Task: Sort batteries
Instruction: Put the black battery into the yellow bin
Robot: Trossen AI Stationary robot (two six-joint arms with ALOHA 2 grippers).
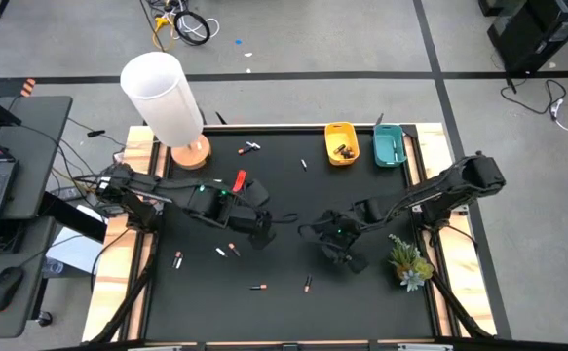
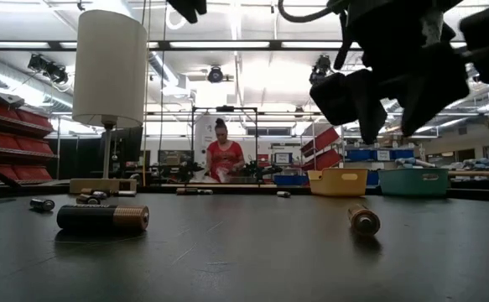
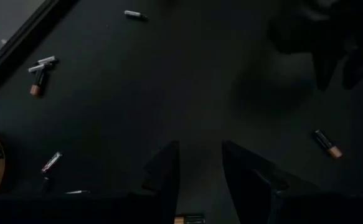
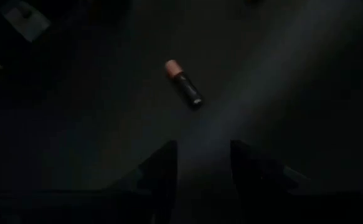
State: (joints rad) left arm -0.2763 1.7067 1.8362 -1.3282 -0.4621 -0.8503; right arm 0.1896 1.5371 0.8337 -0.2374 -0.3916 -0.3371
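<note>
The robot's right gripper should next move to the dark body (image 1: 308, 283) (image 4: 187, 88) of the copper-ended battery nearest the plant and close there.
Small batteries lie scattered flat on the black table top: a pair (image 1: 227, 249), one (image 1: 177, 259), one (image 1: 257, 287), one (image 1: 308, 283), and others near the far edge (image 1: 249, 148). My left gripper (image 1: 262, 230) hovers open over the table's middle. In its wrist view (image 3: 200, 168) a battery (image 3: 189, 219) lies just below the fingers, untouched. My right gripper (image 1: 340, 252) hovers open to the right of it. Its wrist view (image 4: 201, 163) shows a dark battery with a copper end (image 4: 184, 83) ahead of the fingers. In the low view two batteries (image 2: 103, 218) (image 2: 364, 219) lie on their sides.
A yellow tray (image 1: 341, 142) with a few batteries inside and a teal tray (image 1: 390, 144) stand at the far edge. A white lamp (image 1: 162, 93) on a wooden base stands at the far left corner. A small plant (image 1: 410, 261) sits at the right edge. A person (image 2: 225, 155) stands far behind the table.
</note>
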